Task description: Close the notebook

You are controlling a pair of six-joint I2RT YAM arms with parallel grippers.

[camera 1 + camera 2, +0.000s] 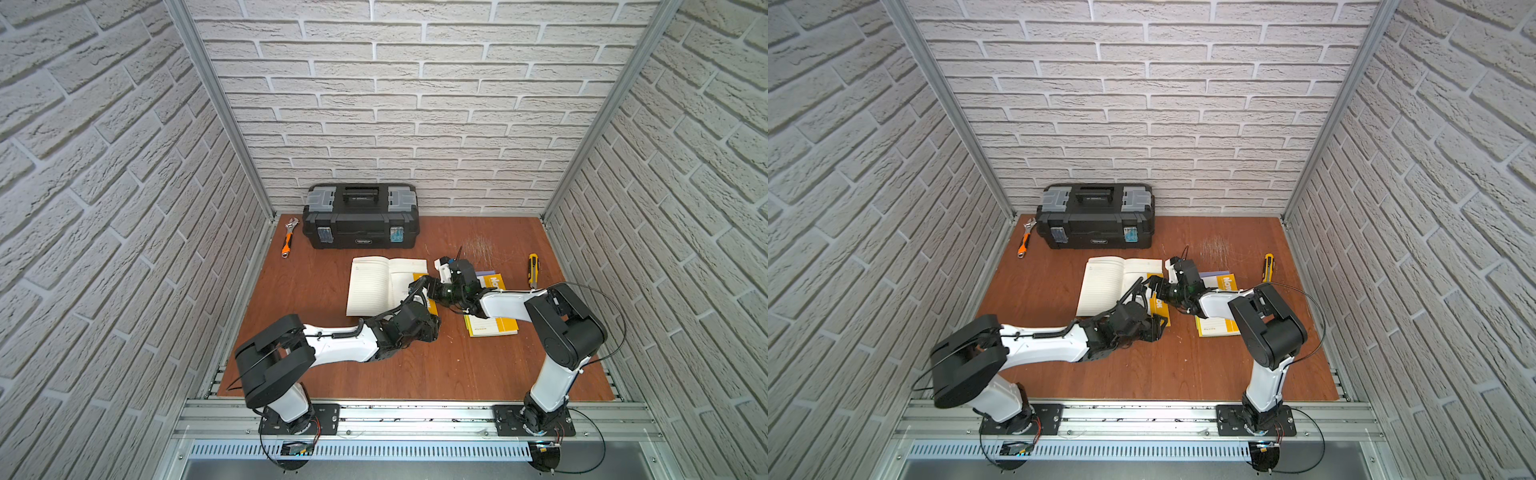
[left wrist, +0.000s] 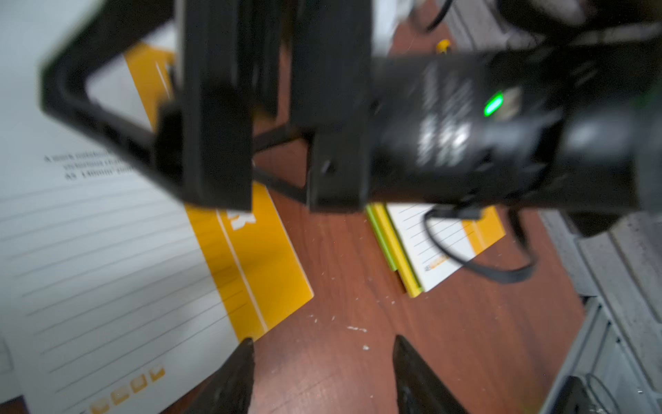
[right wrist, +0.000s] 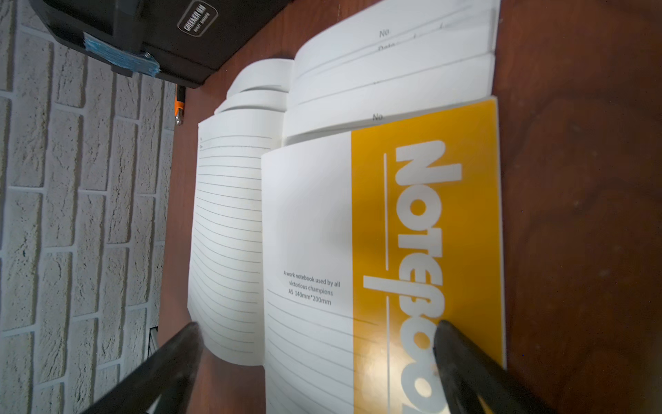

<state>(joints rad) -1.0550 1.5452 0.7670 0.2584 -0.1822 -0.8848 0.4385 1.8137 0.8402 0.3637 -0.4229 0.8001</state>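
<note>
The notebook has a yellow and white cover. My left gripper should next take hold of the left edge (image 1: 432, 314) (image 2: 265, 331) of that cover.
The notebook (image 1: 372, 284) (image 1: 1102, 282) lies in the middle of the table. Its lined white pages arch up on the left half. Another notebook, its yellow and white cover (image 3: 422, 222) printed "Notebook", lies face up over the right half. My right gripper (image 3: 317, 328) (image 1: 419, 286) hovers wide open above the cover's near end, one fingertip over the yellow band, the other beside the curled pages. At the notebook's near right corner (image 2: 283, 286) my left gripper (image 2: 324, 349) (image 1: 1158, 326) stands open over bare wood, with nothing between its fingers.
A stack of closed yellow notebooks (image 1: 494, 326) (image 1: 1219, 328) lies under the right forearm. A black toolbox (image 1: 360, 216) stands against the back wall, with an orange-handled wrench (image 1: 288, 239) to its left. A yellow utility knife (image 1: 532, 270) lies at the right.
</note>
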